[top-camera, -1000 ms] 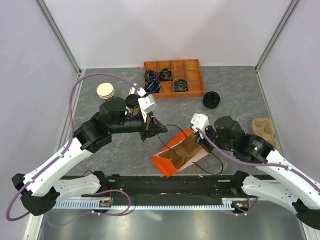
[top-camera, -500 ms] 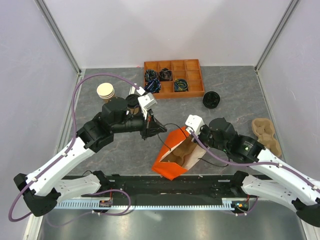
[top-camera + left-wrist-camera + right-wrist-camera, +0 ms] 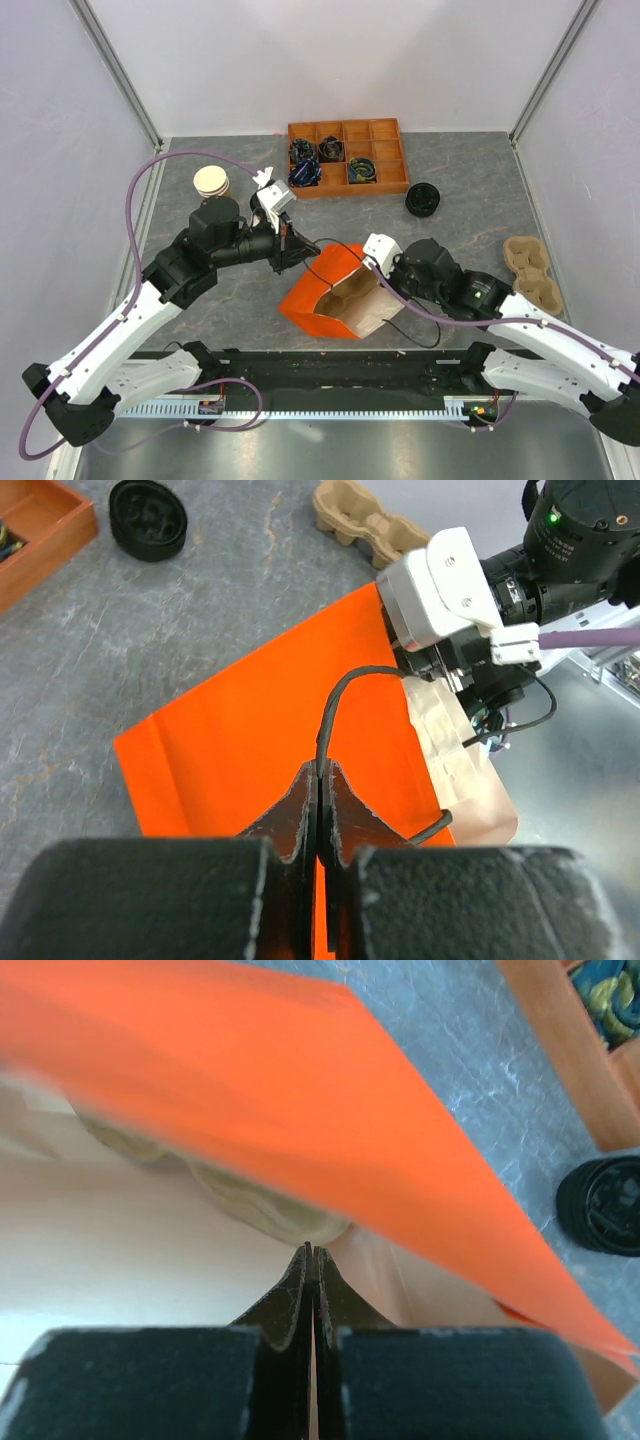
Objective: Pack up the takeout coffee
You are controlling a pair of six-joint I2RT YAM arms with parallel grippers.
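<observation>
The cup carrier sits crooked inside the leaning bag, so my right gripper needs to back out and pinch the bag's rim (image 3: 610,1350) while my left gripper reaches in.
An orange paper bag (image 3: 318,300) stands in the middle of the table, mouth up, its tan inside showing. My left gripper (image 3: 291,252) is shut on the bag's black cord handle (image 3: 334,695), which loops up from between the fingertips (image 3: 306,785) over the orange bag (image 3: 250,740). On the opposite side, my right gripper (image 3: 372,264) is shut and empty, inside the bag's mouth. In the right wrist view my right gripper (image 3: 312,1252) is shut on nothing, its tips before the bag's tan inside, with the bag's orange side (image 3: 300,1090) spread above it. The takeout coffee is out of view, hidden by the left arm.
A stack of lidless tan cups (image 3: 211,181) stands back left. An orange compartment tray (image 3: 388,160) sits at the back, a loose black lid (image 3: 423,200) to its right, and a cardboard cup carrier (image 3: 530,270) at the far right. A second bag handle (image 3: 420,330) hangs loose.
The bag has shifted left. Both grippers moved left with it, still shut; the left arm drew back.
</observation>
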